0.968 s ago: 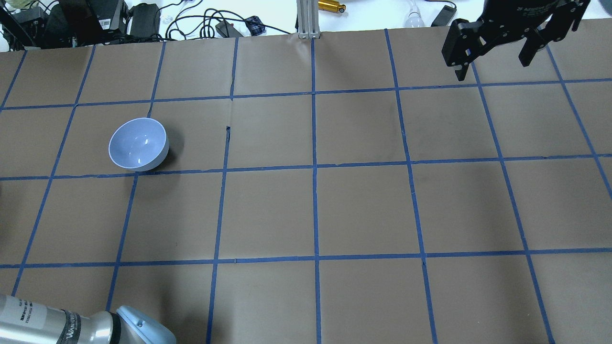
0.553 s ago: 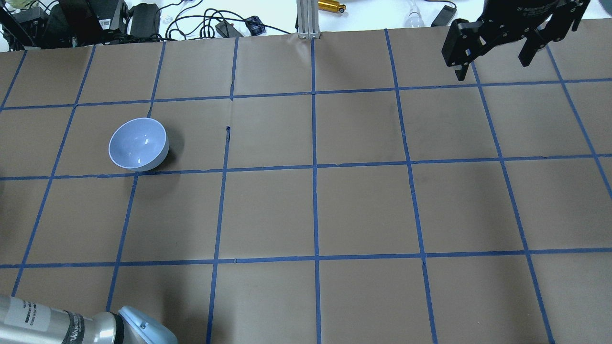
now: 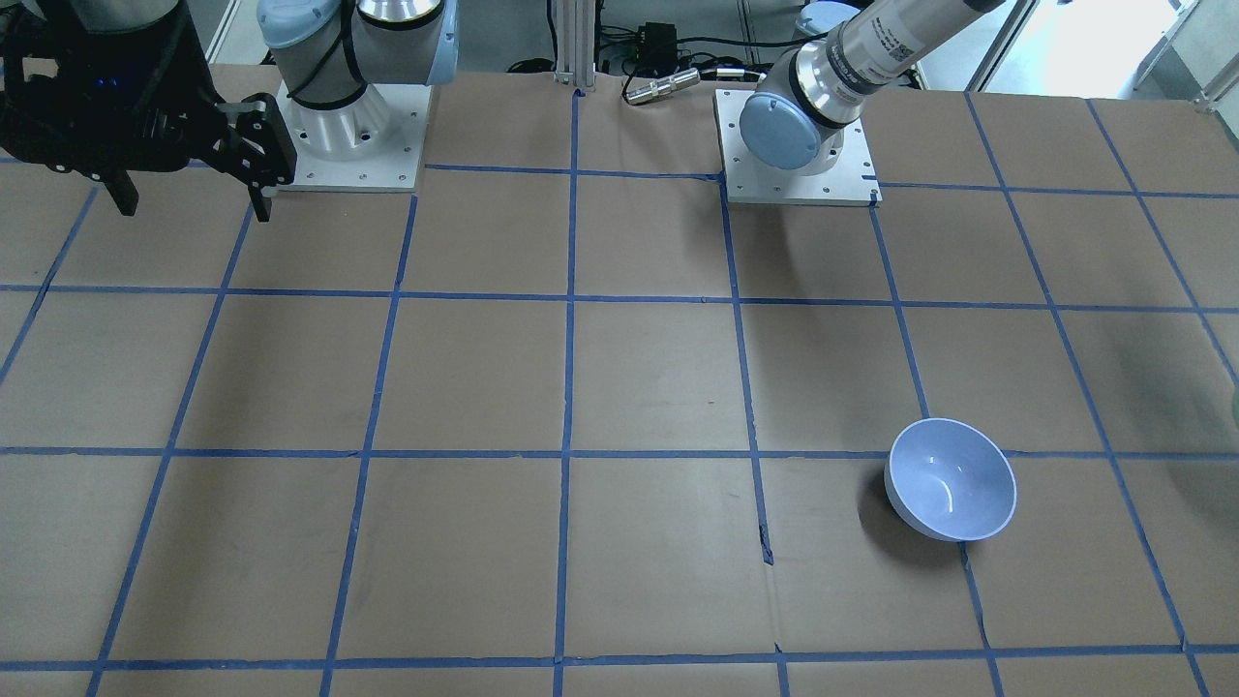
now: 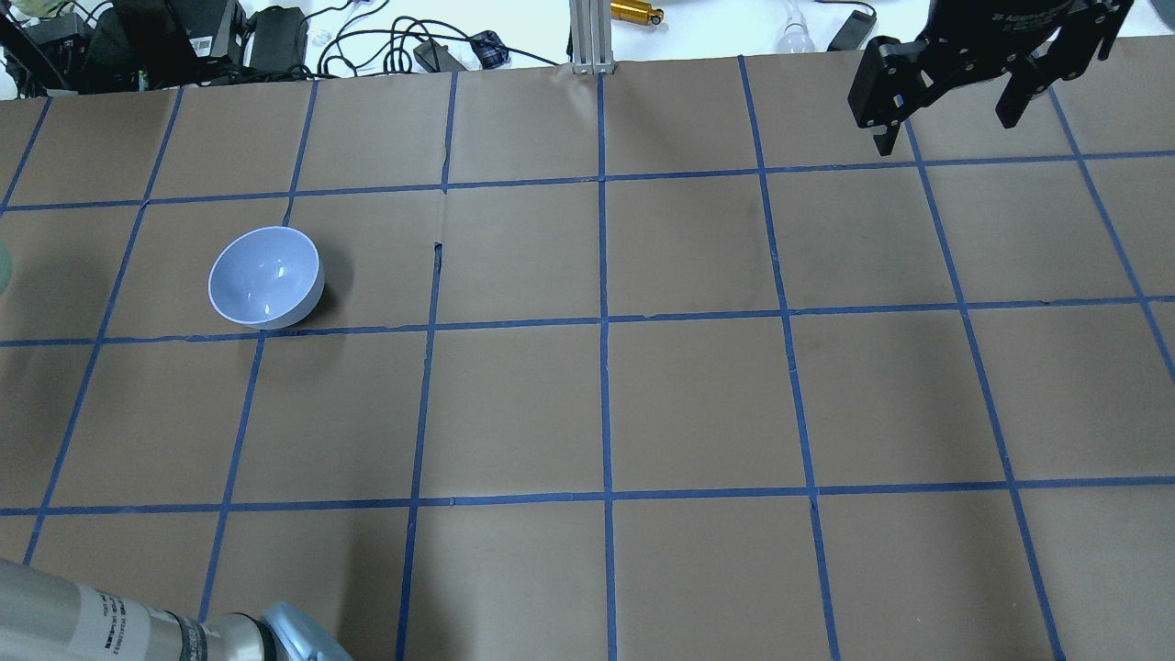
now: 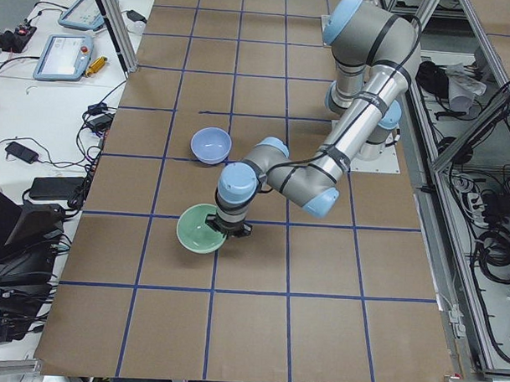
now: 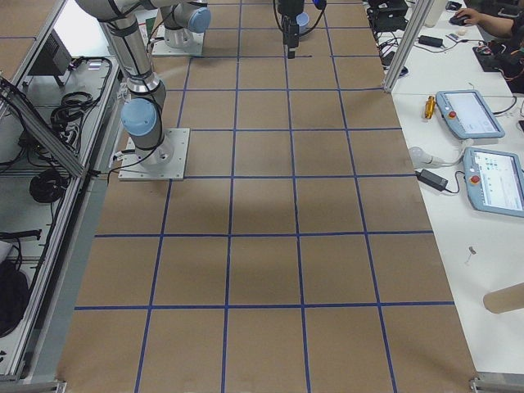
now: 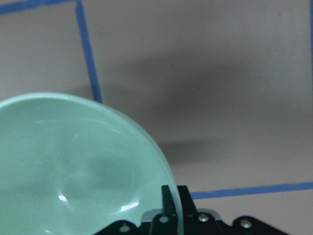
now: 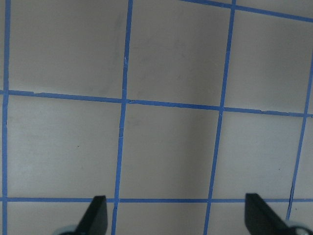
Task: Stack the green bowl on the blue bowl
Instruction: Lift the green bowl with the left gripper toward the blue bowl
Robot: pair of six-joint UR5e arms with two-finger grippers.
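Note:
Next, I release the green bowl from my left gripper inside the empty blue bowl [image 3: 952,480], so that it nests within the blue bowl's rim.
The green bowl [image 5: 199,233] is pale mint and upright, near the table's left end. It fills the lower left of the left wrist view [image 7: 73,166]. My left gripper [image 5: 228,227] is shut on its rim, with one finger [image 7: 167,198] over the edge. Only a green sliver [image 4: 3,266] of this bowl shows at the overhead view's left edge. The blue bowl [image 4: 266,277] stands upright and empty on the paper [image 3: 951,479], a short way from the green one [image 5: 210,144]. My right gripper [image 4: 945,128] is open and empty, high over the far right corner [image 3: 194,198] [image 8: 178,218].
The table [image 4: 606,404] is brown paper with a blue tape grid. Cables, power bricks and a metal post [image 4: 587,37] line the far edge. Tablets [image 6: 471,115] lie on the side bench. My left forearm [image 4: 110,624] crosses the near left corner.
My left forearm has shifted at the overhead view's near left corner, and a sliver of the green bowl now shows at the left edge. The blue bowl and right gripper have not moved.

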